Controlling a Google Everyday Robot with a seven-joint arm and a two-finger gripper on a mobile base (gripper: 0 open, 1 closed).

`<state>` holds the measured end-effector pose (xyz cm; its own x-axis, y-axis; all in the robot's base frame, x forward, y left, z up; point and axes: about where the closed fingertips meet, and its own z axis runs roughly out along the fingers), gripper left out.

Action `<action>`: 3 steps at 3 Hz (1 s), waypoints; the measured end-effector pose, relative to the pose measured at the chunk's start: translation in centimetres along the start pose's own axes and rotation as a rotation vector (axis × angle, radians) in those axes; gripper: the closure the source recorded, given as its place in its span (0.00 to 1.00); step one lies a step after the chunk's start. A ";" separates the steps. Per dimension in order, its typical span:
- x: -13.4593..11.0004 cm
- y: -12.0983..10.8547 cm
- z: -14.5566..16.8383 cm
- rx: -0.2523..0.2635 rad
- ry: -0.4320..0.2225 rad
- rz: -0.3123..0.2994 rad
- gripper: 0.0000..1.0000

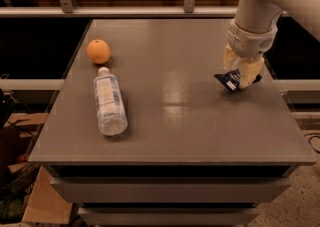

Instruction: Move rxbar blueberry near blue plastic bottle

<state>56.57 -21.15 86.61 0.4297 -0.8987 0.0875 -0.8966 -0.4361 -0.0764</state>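
Next, I set the rxbar blueberry down with my gripper on the grey table (127, 90), next to the cap half of the blue plastic bottle.
The rxbar blueberry (228, 80), a small dark navy bar with white lettering, hangs tilted just above the grey table (180, 131) near its right edge. My gripper (242, 75) comes down from the white arm above and is shut on the bar's right end, with a cream fingertip (250, 73) over it. The blue plastic bottle (110, 102), clear with a white cap and pale label, lies on its side at the table's left, cap pointing away from me, far from the bar.
A round orange fruit (98, 51) sits just beyond the bottle's cap at the back left. A metal rail and a pale counter run behind the table. Cardboard lies on the floor at the lower left.
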 end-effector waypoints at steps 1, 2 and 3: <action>-5.4 -0.6 -4.9 0.108 -0.065 -0.139 1.00; -5.4 -0.7 -4.8 0.110 -0.064 -0.139 1.00; -7.4 -1.8 -5.4 0.121 -0.031 -0.216 1.00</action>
<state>54.39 -13.43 91.44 0.6150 -0.7840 0.0847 -0.7649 -0.6192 -0.1774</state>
